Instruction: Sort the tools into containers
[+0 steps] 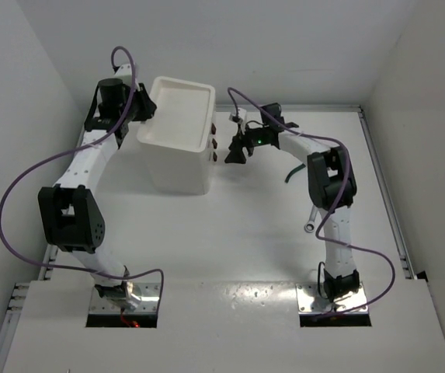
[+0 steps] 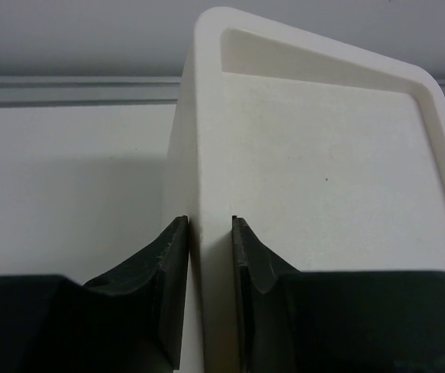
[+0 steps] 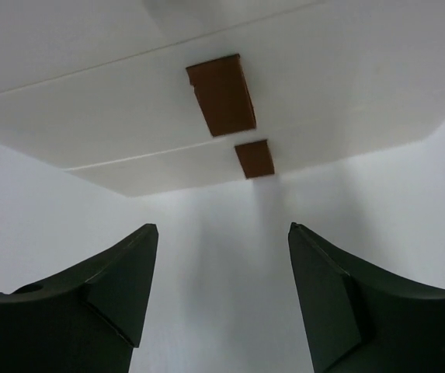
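My right gripper needs to close on the lowest dark red handle (image 1: 214,156) (image 3: 255,159), which is on the bottom drawer of the white cabinet.
The white cabinet (image 1: 177,167) stands at the back left of centre, with a shallow rimmed tray top (image 1: 206,93) that holds nothing. My left gripper (image 1: 151,109) is shut on the tray's left rim (image 2: 210,155), one finger on each side. Dark red drawer handles (image 1: 214,144) face right; two show in the right wrist view (image 3: 222,93). My right gripper (image 3: 222,229) is open and empty, just short of the handles (image 1: 234,154). A silver wrench (image 1: 312,220) and a thin green tool (image 1: 292,172) lie by the right arm, partly hidden. Other tools are out of view.
White walls close in the table on the left, back and right. The right arm's purple cable (image 1: 377,256) loops over the table's right side. The arm bases sit at the near edge (image 1: 335,299).
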`<control>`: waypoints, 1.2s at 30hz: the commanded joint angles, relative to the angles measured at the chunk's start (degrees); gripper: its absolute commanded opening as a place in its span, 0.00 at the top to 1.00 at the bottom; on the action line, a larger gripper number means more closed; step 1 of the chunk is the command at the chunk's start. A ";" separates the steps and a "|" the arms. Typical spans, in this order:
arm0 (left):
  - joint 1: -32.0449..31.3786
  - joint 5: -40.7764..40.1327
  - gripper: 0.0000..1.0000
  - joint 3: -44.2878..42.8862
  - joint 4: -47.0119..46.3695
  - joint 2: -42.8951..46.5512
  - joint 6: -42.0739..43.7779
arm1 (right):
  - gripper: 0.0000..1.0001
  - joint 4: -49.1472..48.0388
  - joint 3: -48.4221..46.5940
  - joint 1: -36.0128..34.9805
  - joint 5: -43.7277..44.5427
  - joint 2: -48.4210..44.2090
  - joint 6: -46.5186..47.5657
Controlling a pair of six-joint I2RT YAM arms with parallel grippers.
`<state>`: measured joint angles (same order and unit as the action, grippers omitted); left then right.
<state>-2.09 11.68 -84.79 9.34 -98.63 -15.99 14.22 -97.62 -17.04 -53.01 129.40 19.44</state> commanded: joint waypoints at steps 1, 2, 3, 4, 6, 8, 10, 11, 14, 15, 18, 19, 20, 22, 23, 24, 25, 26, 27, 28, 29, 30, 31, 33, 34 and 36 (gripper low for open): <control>-1.08 6.16 0.94 6.04 19.22 -9.74 1.49 | 0.30 -0.77 -5.29 -2.55 -2.97 4.71 10.35; -1.08 6.16 0.96 6.04 19.22 -9.74 1.49 | 0.28 -1.47 -5.30 -2.56 -2.97 4.72 10.35; -1.08 6.16 0.96 6.04 19.22 -9.74 1.49 | 0.28 -4.35 -4.34 -3.35 -2.10 4.72 9.83; -1.08 6.68 0.98 6.04 19.22 -9.74 1.49 | 0.28 -5.85 -3.63 -4.31 -1.31 4.72 9.83; -1.08 6.16 1.00 6.04 19.22 -9.74 1.49 | 0.28 -9.28 -1.26 -4.85 1.77 4.72 8.78; -1.08 5.63 1.00 6.57 19.22 -9.74 1.49 | 0.28 -11.49 -2.65 -5.55 3.18 5.85 7.01; -0.55 5.63 1.00 7.27 19.22 -9.04 0.87 | 0.28 -10.44 -4.15 -6.08 3.71 6.56 6.49; -0.55 5.63 1.00 7.27 19.22 -9.04 0.87 | 0.28 -11.05 -4.15 -6.08 3.71 7.17 6.49; -0.55 6.25 1.00 7.80 19.22 -9.04 0.87 | 0.28 -15.70 -3.45 -6.08 5.64 7.18 4.03; -0.55 6.25 1.00 7.80 19.22 -9.04 0.87 | 0.28 -16.41 -3.45 -6.08 6.95 7.70 3.16; -0.55 6.77 1.00 7.28 19.22 -9.56 0.87 | 0.28 -15.80 -6.87 -6.08 9.84 10.07 3.15; -0.55 6.77 1.00 7.27 19.22 -9.56 0.87 | 0.28 -15.80 -7.49 -6.08 9.86 10.08 3.15; -0.55 6.77 1.00 6.67 19.22 -10.09 0.87 | 0.28 -15.80 -7.49 -6.08 9.86 10.08 3.15; -0.55 6.77 1.00 6.66 19.22 -10.09 0.87 | 0.29 -15.80 -8.89 -6.08 9.86 11.39 3.15; -0.55 6.77 1.00 6.66 19.22 -10.61 0.87 | 0.31 -15.02 -9.42 -6.08 9.86 11.40 3.15; -0.55 7.38 1.00 6.66 19.22 -10.62 0.87 | 0.33 -15.01 -10.12 -6.08 9.86 12.01 3.15; -0.55 7.39 1.00 6.14 19.22 -10.62 0.87 | 0.37 -15.01 -10.13 -6.60 9.86 12.01 3.15; -0.55 7.39 1.00 6.13 19.22 -10.62 0.87 | 0.44 -15.01 -10.13 -6.61 9.86 12.71 3.15; -0.55 7.39 1.00 6.13 19.22 -10.62 0.87 | 0.48 -15.01 -10.74 -6.61 9.86 12.72 3.15; -0.55 7.39 1.00 6.13 19.22 -10.62 0.87 | 0.52 -15.01 -10.75 -6.61 8.90 12.72 3.15; -0.55 7.39 1.00 6.13 19.22 -10.62 0.87 | 0.60 -16.23 -11.27 -6.61 8.37 13.24 3.15; -0.55 7.39 1.00 6.13 19.22 -11.14 0.87 | 0.65 -16.24 -11.27 -6.61 7.67 13.24 2.36; -0.55 7.39 1.00 6.13 19.22 -11.15 0.87 | 0.70 -16.24 -11.79 -6.61 7.05 13.24 2.36; -0.55 7.39 1.00 6.13 19.22 -11.15 0.87 | 0.90 -17.99 -11.10 -6.61 5.21 13.24 1.57; -0.55 7.39 1.00 6.13 19.22 -11.15 0.87 | 0.95 -18.69 -10.49 -6.61 4.16 13.24 1.56; -0.55 7.39 1.00 6.13 19.22 -11.15 0.87 | 1.00 -22.29 -6.63 -6.61 3.53 11.41 0.25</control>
<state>-1.43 13.61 -85.30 9.04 -99.33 -15.57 1.50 -105.34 -22.22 -46.11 142.58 20.49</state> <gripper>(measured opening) 0.305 0.018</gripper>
